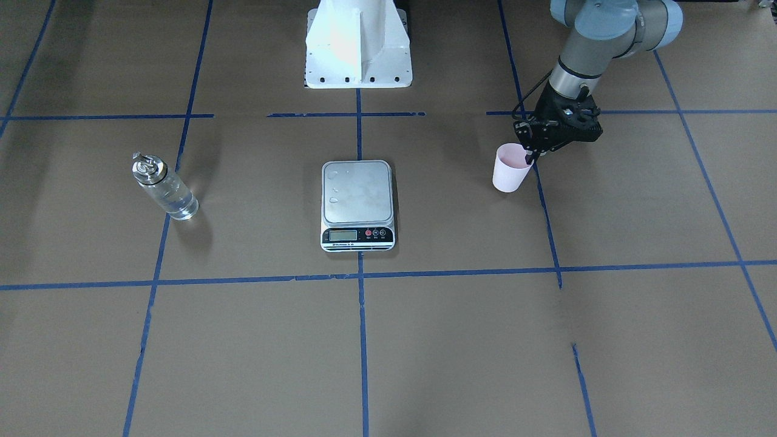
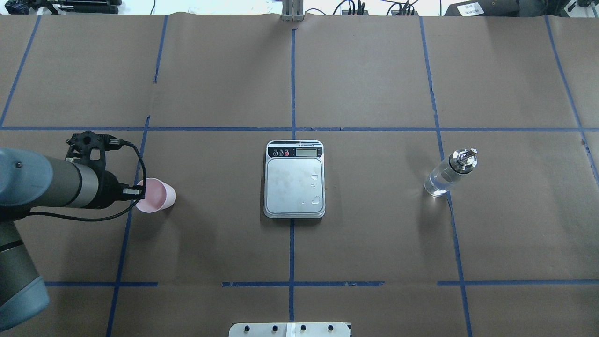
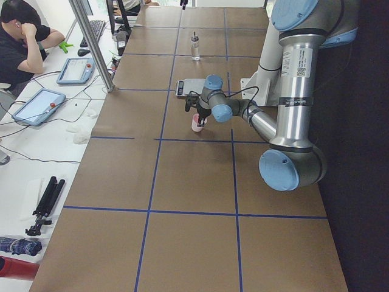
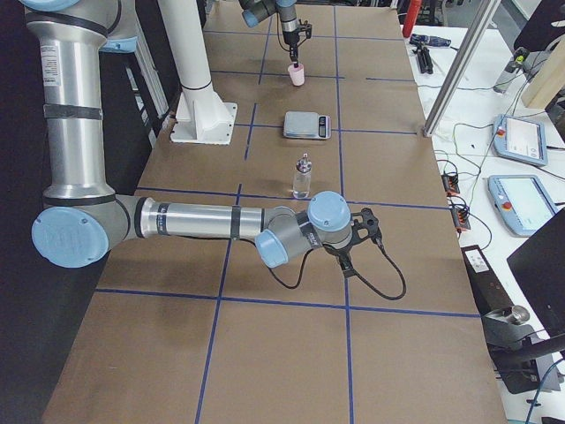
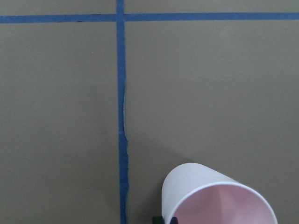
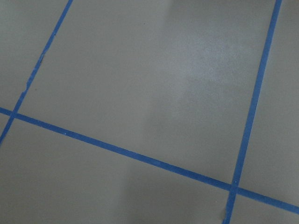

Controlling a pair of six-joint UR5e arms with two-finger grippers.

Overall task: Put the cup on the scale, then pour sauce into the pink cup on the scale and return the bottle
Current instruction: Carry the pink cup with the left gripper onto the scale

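Observation:
Next, my left gripper sets the pale pink cup down on the middle of the scale's metal plate (image 1: 357,198). The cup still stands on the brown paper.
The pale pink cup (image 1: 508,173) stands on the brown paper well to the robot's left of the scale (image 1: 357,191). My left gripper (image 1: 530,159) comes down on the cup's near rim, one finger inside and one outside, shut on the cup wall (image 2: 159,199). In the left wrist view the cup (image 5: 205,191) fills the bottom edge. The scale's metal plate (image 2: 290,187) is bare except for a few droplets. The clear glass bottle (image 2: 444,175) with clear liquid stands upright far to the right. My right gripper (image 4: 347,256) shows only in the exterior right view, low over the paper; I cannot tell its state.
Blue tape lines grid the brown table cover. The robot's white base (image 1: 358,48) stands behind the scale. A person (image 3: 21,42) sits at a side desk with tablets and cables, beyond the table edge.

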